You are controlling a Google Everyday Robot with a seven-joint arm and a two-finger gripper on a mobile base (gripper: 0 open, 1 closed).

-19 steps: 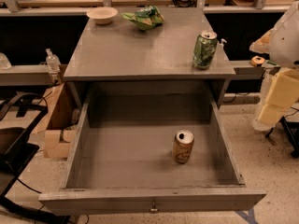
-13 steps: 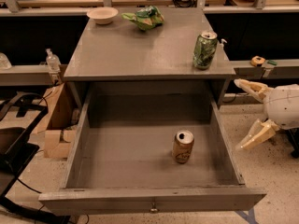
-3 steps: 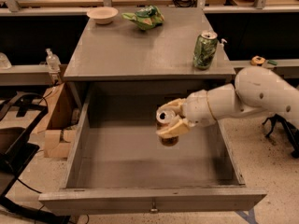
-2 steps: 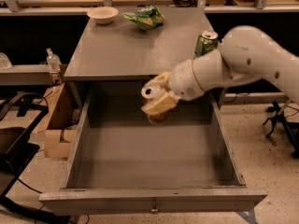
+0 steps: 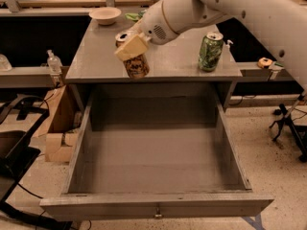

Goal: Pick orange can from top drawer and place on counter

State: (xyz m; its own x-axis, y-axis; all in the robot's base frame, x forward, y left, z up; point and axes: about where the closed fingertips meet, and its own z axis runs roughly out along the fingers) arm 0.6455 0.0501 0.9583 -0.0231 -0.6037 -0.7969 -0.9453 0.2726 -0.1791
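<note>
My gripper needs to release the orange can on the grey counter (image 5: 108, 61) in front of the white bowl.
The orange can (image 5: 135, 63) is tan-orange with dark markings and a silver top. It is held tilted in my gripper (image 5: 129, 46), just above the front left part of the grey counter (image 5: 168, 56). The cream fingers are shut around the can's upper half. The top drawer (image 5: 156, 162) stands pulled wide open below, and its inside is bare. My white arm (image 5: 230, 6) reaches in from the upper right.
A green dented can (image 5: 210, 51) stands on the counter's right side. A white bowl (image 5: 105, 15) and a green crumpled bag (image 5: 134, 16) sit at the counter's back. Cardboard boxes (image 5: 60, 128) stand on the floor to the left.
The gripper went down into the drawer, closed on the orange can, and lifted it up and left to just above the counter's front. The drawer now holds nothing.
</note>
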